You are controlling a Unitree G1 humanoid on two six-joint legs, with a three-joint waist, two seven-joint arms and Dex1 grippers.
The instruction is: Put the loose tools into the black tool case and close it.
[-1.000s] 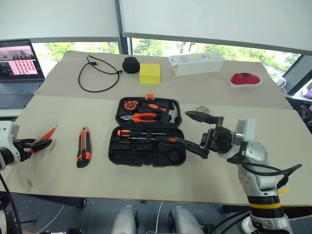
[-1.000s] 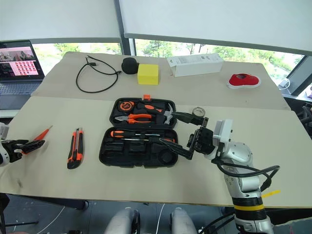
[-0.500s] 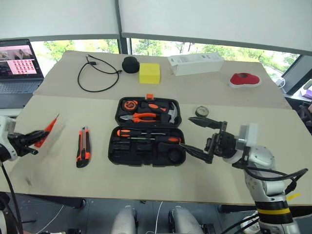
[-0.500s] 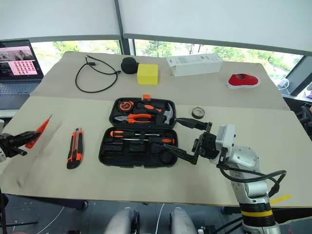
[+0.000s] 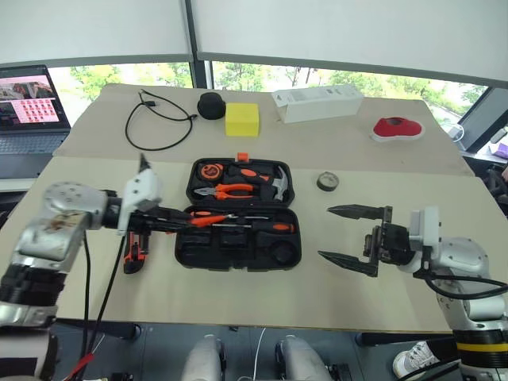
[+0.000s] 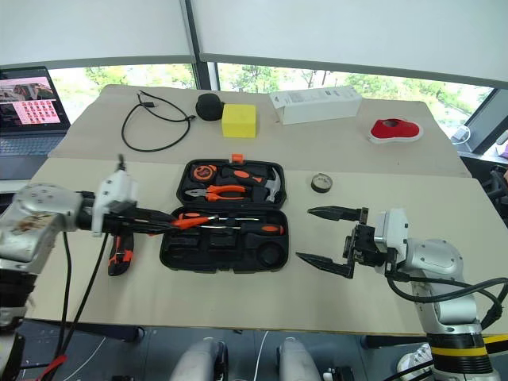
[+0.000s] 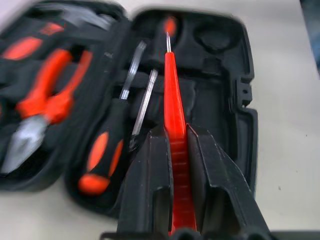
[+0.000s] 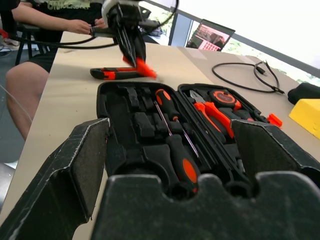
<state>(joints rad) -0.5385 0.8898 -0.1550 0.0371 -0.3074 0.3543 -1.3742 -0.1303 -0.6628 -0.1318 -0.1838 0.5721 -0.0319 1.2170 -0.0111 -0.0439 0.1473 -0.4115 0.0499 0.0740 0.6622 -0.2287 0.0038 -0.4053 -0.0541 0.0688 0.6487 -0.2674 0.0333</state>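
Observation:
My left gripper is going to let go of the orange tester screwdriver in the slot [image 5: 215, 230] [image 7: 150, 141] next to the screwdrivers in the near half of the case.
The black tool case [image 5: 238, 244] lies open in the middle of the table. Two black-and-orange screwdrivers [image 5: 238, 216] rest in its near half. My left gripper [image 5: 181, 221] is shut on the thin orange tester screwdriver [image 5: 198, 220] and holds it over the case's left end, tip pointing into the case. In the left wrist view the tester [image 7: 175, 130] sits clamped between the fingers above the moulded slots. The orange-and-black utility knife [image 5: 135, 252] lies on the table left of the case, partly behind my left arm. My right gripper [image 5: 325, 232] hovers wide open and holding nothing, right of the case.
Pliers [image 5: 226, 190], a hammer [image 5: 278, 181] and a tape measure fill the case's far half. A small roll of tape [image 5: 328, 182] sits right of the case. Further back are a laptop [image 5: 28, 119], cable [image 5: 159, 119], black speaker [image 5: 212, 104], yellow block [image 5: 244, 119], white box [image 5: 319, 103] and red object [image 5: 398, 128]. A person [image 8: 60, 20] sits at the table's left.
My left gripper closed on the tester at the table's left edge, lifted it and swung right to the case. The right gripper drew back to the right, still open.

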